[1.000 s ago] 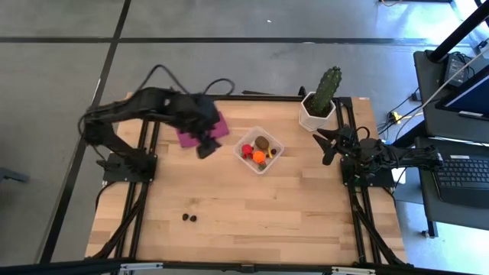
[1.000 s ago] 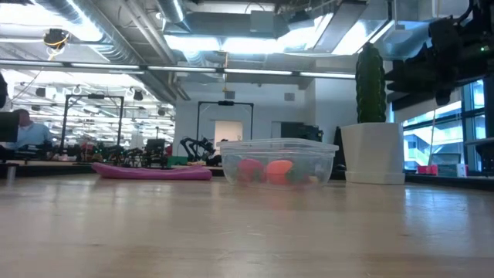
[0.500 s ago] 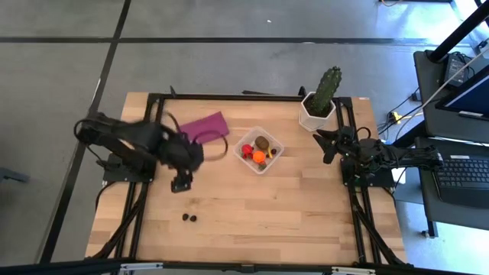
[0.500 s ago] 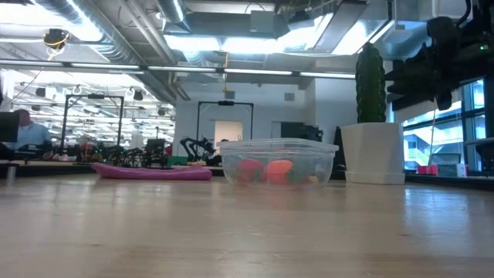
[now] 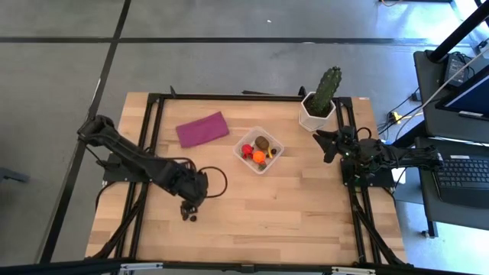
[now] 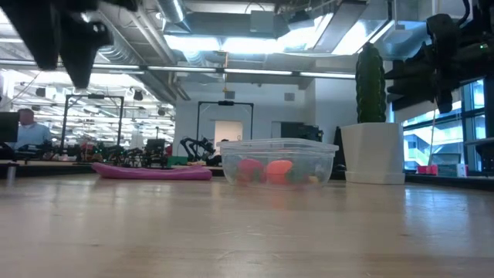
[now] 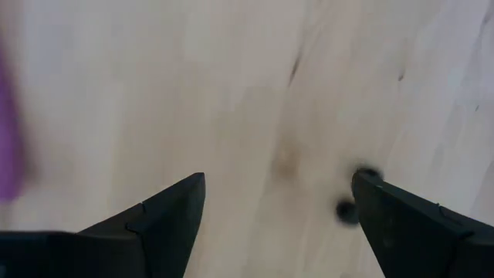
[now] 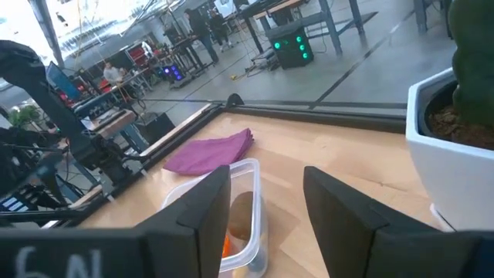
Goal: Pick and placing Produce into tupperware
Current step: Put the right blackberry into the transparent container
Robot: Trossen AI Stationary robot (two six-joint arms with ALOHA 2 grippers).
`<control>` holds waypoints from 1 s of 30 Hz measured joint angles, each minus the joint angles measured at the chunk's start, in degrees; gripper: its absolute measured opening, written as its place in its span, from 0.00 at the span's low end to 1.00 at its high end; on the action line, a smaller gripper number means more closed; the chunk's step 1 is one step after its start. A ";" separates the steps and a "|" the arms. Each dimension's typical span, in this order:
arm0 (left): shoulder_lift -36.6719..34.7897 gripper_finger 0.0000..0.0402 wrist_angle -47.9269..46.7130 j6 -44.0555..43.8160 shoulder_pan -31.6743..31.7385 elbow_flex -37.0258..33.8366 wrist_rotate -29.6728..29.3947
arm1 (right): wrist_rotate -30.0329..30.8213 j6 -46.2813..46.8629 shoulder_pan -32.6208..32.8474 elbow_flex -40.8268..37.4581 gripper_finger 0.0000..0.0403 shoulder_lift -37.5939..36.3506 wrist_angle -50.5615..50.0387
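Next, I close my left gripper on the sides of the dark berry nearer the tupperware (image 5: 192,218) (image 7: 369,171), leaving the other berry on the wood.
The clear tupperware (image 5: 258,150) stands mid-table and holds an orange ball, a brown oval, red pieces and a yellow piece; it also shows in the low view (image 6: 278,162) and the right wrist view (image 8: 241,202). Two dark berries (image 7: 349,208) lie on the bare wood near the table's front left (image 5: 192,218). My left gripper (image 5: 186,208) hovers just above them, open and empty (image 7: 278,181); the berries lie close to one fingertip. My right gripper (image 5: 321,145) waits open at the table's right side (image 8: 266,174), facing the tupperware.
A flat purple cloth (image 5: 202,128) lies at the far left of the table. A green cactus in a white pot (image 5: 321,101) stands at the far right corner, next to my right gripper. Bare wood stretches along the near half of the table.
My left gripper has swung from over the purple cloth toward the table's near edge and down, stopping above the two dark berries. The cloth now lies uncovered. My right arm has kept still.
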 joint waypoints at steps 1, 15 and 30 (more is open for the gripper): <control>0.00 0.79 2.96 -0.09 -0.38 -1.72 0.02 | 0.00 0.03 0.01 0.00 0.42 0.00 0.00; -0.02 0.79 18.02 -5.74 -10.90 -11.65 0.24 | 0.02 -0.21 0.02 0.00 0.42 0.00 -0.44; 9.45 0.77 28.55 -10.22 -14.91 -15.19 0.77 | 0.02 1.12 0.00 0.00 0.42 0.00 -2.84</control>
